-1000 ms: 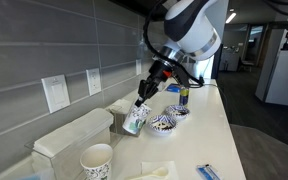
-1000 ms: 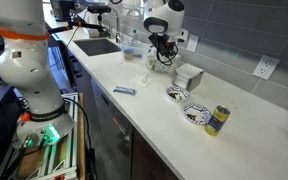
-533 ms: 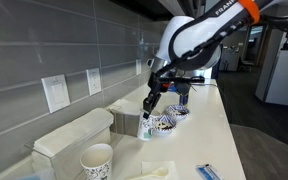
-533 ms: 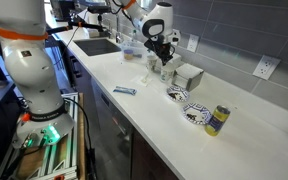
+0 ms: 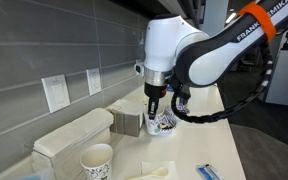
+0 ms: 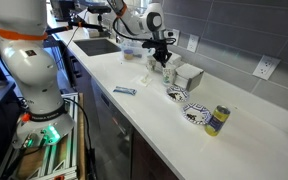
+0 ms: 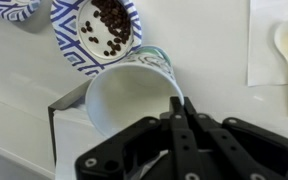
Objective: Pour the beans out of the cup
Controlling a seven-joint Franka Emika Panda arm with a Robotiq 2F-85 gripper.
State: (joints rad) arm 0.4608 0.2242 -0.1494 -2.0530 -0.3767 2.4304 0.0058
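I will use my gripper to set the small white paper cup on the counter (image 5: pixel 121 162), next to the other patterned cup. The small cup is held low over the counter.
My gripper (image 7: pixel 179 105) is shut on the rim of the small white paper cup (image 7: pixel 134 90) with the blue-green pattern. The cup is held nearly upright, its mouth towards the wrist camera, and its inside looks empty and white. Just beyond it stands a low blue-patterned bowl (image 7: pixel 106 30) with dark beans in it. In both exterior views the gripper (image 5: pixel 153 108) (image 6: pixel 164 55) holds the cup (image 5: pixel 155 124) (image 6: pixel 167 69) low over the counter, beside the bowl (image 5: pixel 170 122) (image 6: pixel 178 94).
A second patterned bowl (image 6: pixel 195 114) (image 7: pixel 9 8) and a can (image 6: pixel 217 120) stand nearby. A grey box (image 5: pixel 129 121) (image 6: pixel 189 76) is next to the cup. A bigger patterned cup (image 5: pixel 96 160), a white napkin with a spoon (image 7: pixel 284 40), a blue packet (image 6: pixel 125 91) and a sink (image 6: pixel 99 45) are also there.
The arm has swung and turned at the wrist. The cup has moved towards the bowl and is more upright.
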